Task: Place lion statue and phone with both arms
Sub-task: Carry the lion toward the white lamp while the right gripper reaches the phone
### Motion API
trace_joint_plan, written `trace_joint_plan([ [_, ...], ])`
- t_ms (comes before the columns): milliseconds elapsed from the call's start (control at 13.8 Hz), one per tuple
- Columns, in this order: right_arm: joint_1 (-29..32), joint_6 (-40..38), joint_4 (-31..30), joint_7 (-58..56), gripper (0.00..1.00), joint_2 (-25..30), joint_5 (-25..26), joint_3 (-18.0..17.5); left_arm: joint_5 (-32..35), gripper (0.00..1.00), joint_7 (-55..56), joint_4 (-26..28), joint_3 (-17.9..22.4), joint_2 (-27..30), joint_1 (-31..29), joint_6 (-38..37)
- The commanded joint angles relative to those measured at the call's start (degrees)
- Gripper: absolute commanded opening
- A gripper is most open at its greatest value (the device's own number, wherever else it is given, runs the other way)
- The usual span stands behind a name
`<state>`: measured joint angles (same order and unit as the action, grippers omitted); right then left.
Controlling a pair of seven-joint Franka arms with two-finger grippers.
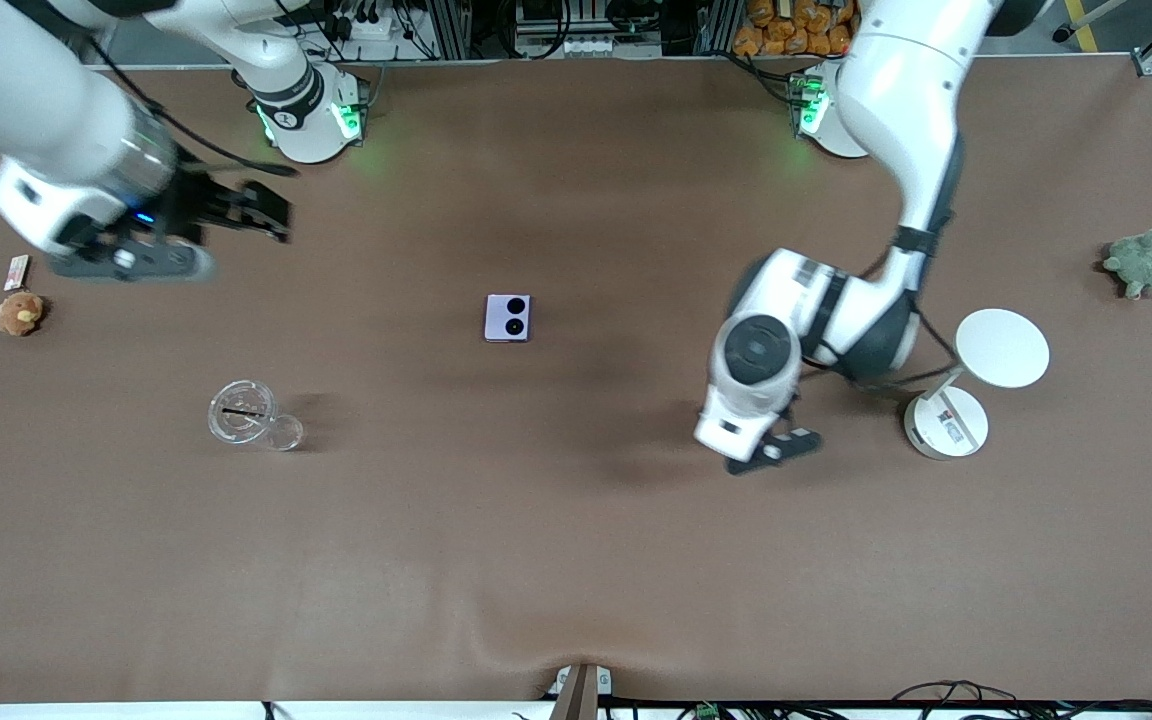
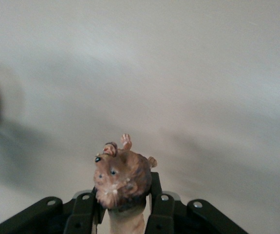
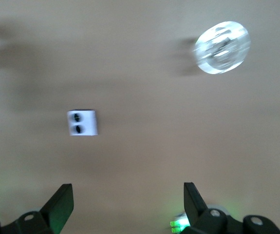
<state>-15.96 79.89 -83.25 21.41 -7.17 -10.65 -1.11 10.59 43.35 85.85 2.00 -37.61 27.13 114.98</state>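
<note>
Next, my left gripper lets go of the lion statue on the table (image 1: 863, 412) beside the white round stand, toward the phone.
The lion statue (image 2: 121, 179), a small reddish-brown figurine, sits head-up between the fingers of my left gripper (image 2: 125, 197), which is shut on it. In the front view the left arm's hand (image 1: 751, 395) points down over bare table beside the white stand and hides both the statue and the fingers. The phone (image 1: 508, 317), lilac and squarish with two black circles, lies flat mid-table and also shows as the phone (image 3: 83, 122) in the right wrist view. My right gripper (image 1: 266, 215) hangs open and empty over the right arm's end of the table; the right gripper (image 3: 127, 195) has nothing between its fingers.
A clear stemmed glass lies nearer the front camera than the phone. A tan plush toy (image 1: 20, 313) and a small card (image 1: 16, 271) are at the right arm's end. A white round stand (image 1: 1002, 347) and a green plush turtle (image 1: 1140, 263) are at the left arm's end.
</note>
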Motion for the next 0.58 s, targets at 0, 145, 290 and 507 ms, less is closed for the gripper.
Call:
trace_joint_plan([
  [0,0.4,1.7,0.4,3.5,1.0,-2.7,-6.1,0.7,4.1,0.0,-7.5,0.3,-0.3,-1.0,-3.2,-0.5],
  [145,-1.3,4.3,-1.9,4.6,1.0,-3.3,-6.1,0.6,4.2,0.0,-15.7,0.3,-0.3,-1.6,-6.1,-0.5],
  [290,-4.8,9.5,-6.6,5.0,1.0,-2.8,-5.1,0.7,4.5,0.0,-20.5,0.4,-0.3,-2.6,-7.6,-0.2],
  [507,-9.3,18.4,-15.1,8.7,1.0,-1.9,-1.9,0.6,6.3,0.02,-22.2,0.9,-0.3,-3.9,-9.8,-0.2],
])
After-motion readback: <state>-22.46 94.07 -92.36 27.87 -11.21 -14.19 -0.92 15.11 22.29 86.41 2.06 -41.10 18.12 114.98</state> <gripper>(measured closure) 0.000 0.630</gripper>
